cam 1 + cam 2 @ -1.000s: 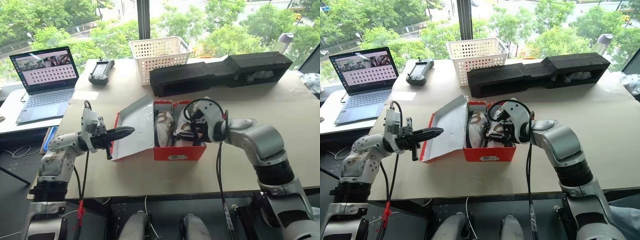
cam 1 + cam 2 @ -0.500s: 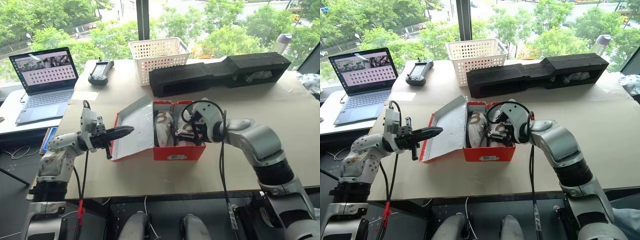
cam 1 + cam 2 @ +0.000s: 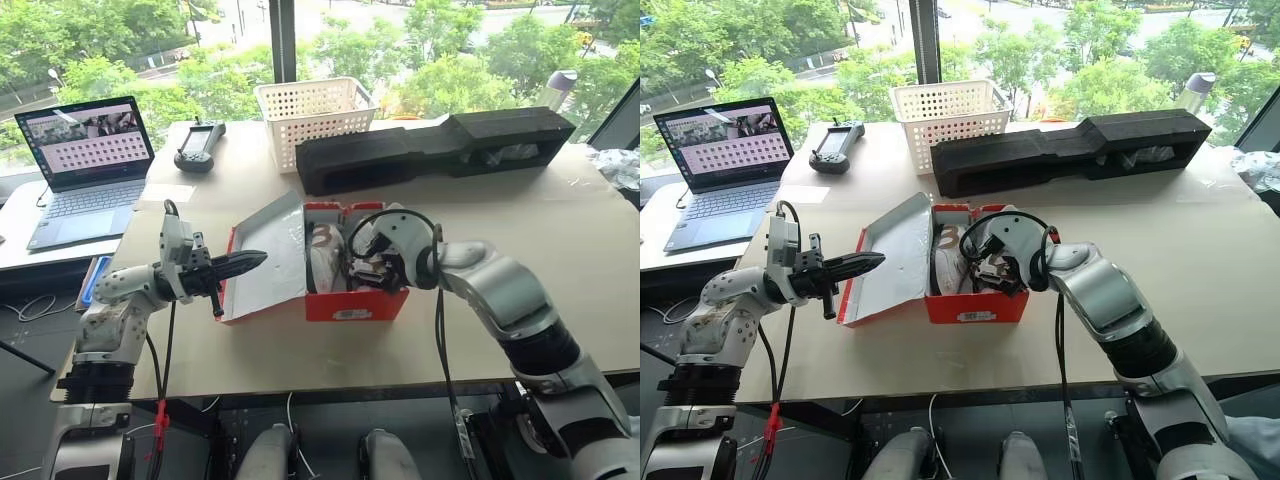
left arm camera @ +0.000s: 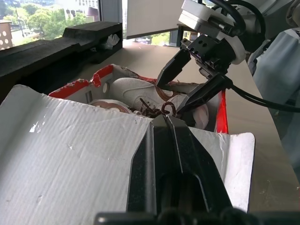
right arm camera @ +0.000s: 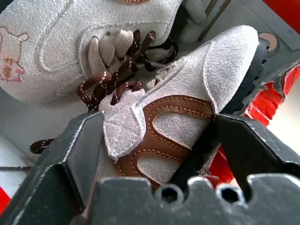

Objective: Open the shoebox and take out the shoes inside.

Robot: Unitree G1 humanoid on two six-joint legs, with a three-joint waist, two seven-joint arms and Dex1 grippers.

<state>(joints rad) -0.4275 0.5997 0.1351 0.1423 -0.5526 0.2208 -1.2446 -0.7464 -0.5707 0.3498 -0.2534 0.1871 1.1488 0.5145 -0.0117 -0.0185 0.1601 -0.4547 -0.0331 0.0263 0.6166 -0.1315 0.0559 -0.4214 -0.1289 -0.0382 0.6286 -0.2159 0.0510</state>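
I should shift my right gripper and take the narrower toe (image 5: 236, 52), because it straddles the brown-trimmed shoe's wide middle, where the sole lies close to the side of the box.
The red shoebox (image 3: 356, 303) stands open on the table, its lid (image 3: 266, 258) tipped back to the left with the white inside up. My left gripper (image 3: 257, 262) is shut, its tip hovering above the lid's white inside (image 4: 70, 159). Two light-grey shoes lie in the box: one (image 3: 325, 256) on the left, one (image 5: 187, 93) with brown trim and dark laces on the right. My right gripper (image 3: 362, 268) reaches down into the box. Its fingers are wide open on either side of the right-hand shoe.
A white plastic basket (image 3: 312, 118) and a long black foam block (image 3: 440, 145) sit behind the box. A laptop (image 3: 85, 160) and a black controller (image 3: 198, 145) lie at the far left. The table's front edge runs just below the box.
My right gripper's fingers are still wide open over the right-hand shoe, and the wrist has rolled a little. The left gripper and the lid have stayed put.
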